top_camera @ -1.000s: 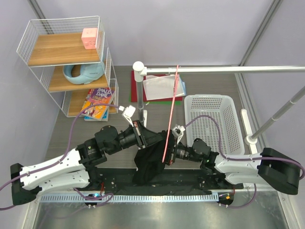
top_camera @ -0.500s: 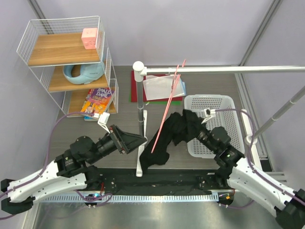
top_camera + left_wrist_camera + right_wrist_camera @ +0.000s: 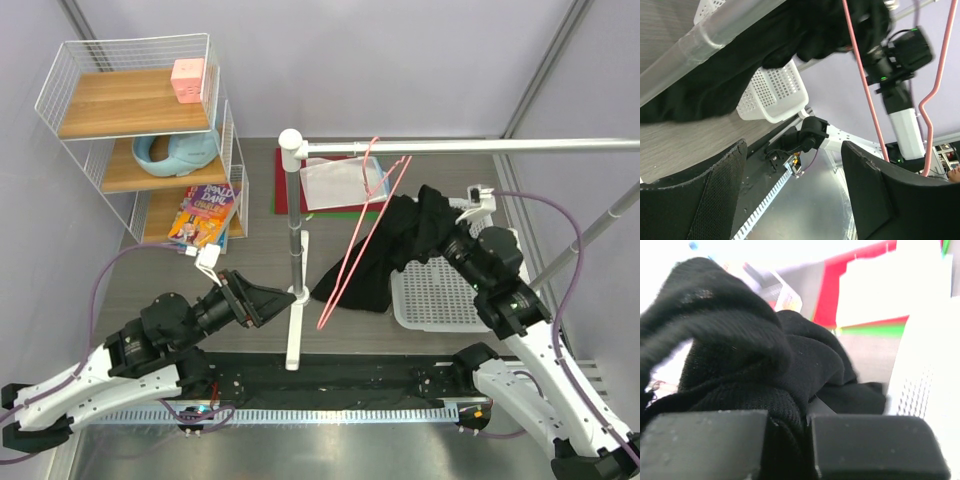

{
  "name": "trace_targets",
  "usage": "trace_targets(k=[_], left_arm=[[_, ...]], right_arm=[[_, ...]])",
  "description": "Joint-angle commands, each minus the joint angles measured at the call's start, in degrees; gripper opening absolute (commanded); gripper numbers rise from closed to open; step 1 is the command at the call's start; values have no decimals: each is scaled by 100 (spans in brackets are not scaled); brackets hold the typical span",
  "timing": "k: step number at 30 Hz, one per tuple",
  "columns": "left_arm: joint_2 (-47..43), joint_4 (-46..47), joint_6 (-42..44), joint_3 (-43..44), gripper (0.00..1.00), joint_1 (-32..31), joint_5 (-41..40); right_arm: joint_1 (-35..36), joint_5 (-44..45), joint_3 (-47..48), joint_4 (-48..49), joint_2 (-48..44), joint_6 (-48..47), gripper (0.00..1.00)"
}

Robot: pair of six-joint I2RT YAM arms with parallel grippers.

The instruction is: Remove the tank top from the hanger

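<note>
Next, I let go of the black tank top with my right gripper in the middle of the white basket (image 3: 438, 276).
The black tank top (image 3: 378, 262) stretches from my right gripper (image 3: 441, 226) down and left to the table beside the basket. My right gripper (image 3: 807, 440) is shut on a bunched fold of the tank top (image 3: 740, 350). The pink hanger (image 3: 325, 315) hangs by its hook on the white rail, tilted, and its lower end crosses in front of the fabric. I cannot tell whether it is still threaded through a strap. My left gripper (image 3: 278, 300) stands open and empty by the pole. From my left gripper (image 3: 795, 195), the hanger (image 3: 860, 75) and tank top (image 3: 715, 90) lie ahead.
A white rail (image 3: 480, 146) on a white pole (image 3: 291, 250) crosses the workspace. A white basket (image 3: 440, 295) sits under the right arm. A wire shelf (image 3: 140, 130) with a pink cube, a neck pillow and books stands at the back left. A red mat with white paper (image 3: 335, 185) lies behind.
My left gripper opened, let go of the tank top and drew back left. My right gripper carried the tank top up and right over the basket. The hanger swung out.
</note>
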Motion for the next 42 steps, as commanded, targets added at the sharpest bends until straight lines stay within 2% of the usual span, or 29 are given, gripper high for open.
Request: trace_targets(k=[1, 5, 12, 17, 28, 38, 42], left_arm=[[-80, 14, -52, -129, 77, 4, -146], [8, 32, -34, -94, 77, 4, -76], [78, -12, 1, -32, 77, 4, -41], [122, 93, 1, -94, 77, 4, -41], [228, 93, -8, -120, 77, 4, -32], [316, 111, -25, -138, 77, 4, -23], [272, 128, -43, -173, 77, 4, -14]], right_arm=[[-52, 594, 827, -366, -67, -189, 1], [-61, 1622, 1241, -735, -84, -407, 1], [-52, 2598, 2005, -1314, -164, -1163, 1], [-61, 3424, 2165, -1650, -234, -1577, 1], [-52, 3917, 2393, -1808, -129, -1990, 1], [-52, 3988, 3702, -2001, 135, -2061, 1], [-61, 4181, 3335, -2045, 83, -2087, 1]])
